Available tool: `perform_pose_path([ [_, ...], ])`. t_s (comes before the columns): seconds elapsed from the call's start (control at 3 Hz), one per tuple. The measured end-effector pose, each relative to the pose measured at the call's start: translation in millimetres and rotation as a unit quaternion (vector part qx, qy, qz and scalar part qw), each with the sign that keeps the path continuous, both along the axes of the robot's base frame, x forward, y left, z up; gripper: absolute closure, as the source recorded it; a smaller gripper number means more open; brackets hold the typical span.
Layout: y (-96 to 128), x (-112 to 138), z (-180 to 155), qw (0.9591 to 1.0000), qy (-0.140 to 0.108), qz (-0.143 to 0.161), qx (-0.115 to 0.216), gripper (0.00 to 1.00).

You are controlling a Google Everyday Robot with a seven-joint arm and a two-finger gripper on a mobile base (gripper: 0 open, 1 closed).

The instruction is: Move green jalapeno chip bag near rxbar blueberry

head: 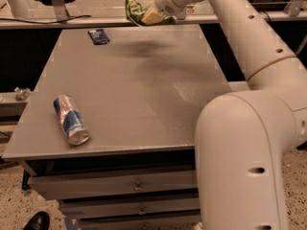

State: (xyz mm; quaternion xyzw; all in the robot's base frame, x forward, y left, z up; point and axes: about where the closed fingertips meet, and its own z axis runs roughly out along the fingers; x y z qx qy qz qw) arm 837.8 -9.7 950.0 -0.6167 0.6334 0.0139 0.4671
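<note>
My gripper should put the green jalapeno chip bag down at the table's far edge (131, 28), close beside the rxbar blueberry.
The green jalapeno chip bag (135, 7) is a crumpled green foil bag held in the air above the table's far edge, right of centre. My gripper (152, 14) is shut on the bag and hangs from the white arm that reaches in from the right. The rxbar blueberry (99, 36) is a small flat dark-blue wrapper lying on the grey table near its far left corner. The bag is to the right of the bar and above the table surface, apart from it.
A blue-and-silver drink can (71, 119) lies on its side near the table's front left. The grey table (144, 95) has drawers below its front edge. My white arm (249, 128) fills the right side. A shoe (36, 221) shows on the floor at the bottom left.
</note>
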Motion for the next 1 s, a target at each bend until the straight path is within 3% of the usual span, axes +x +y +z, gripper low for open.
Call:
perform_pose_path([
  [0.33,28.9,13.8,-16.9,0.9998,0.007,0.012,-0.011,1.00],
  [1.0,53.9,36.0,-46.3,0.9989,0.020,0.011,-0.040,1.00],
])
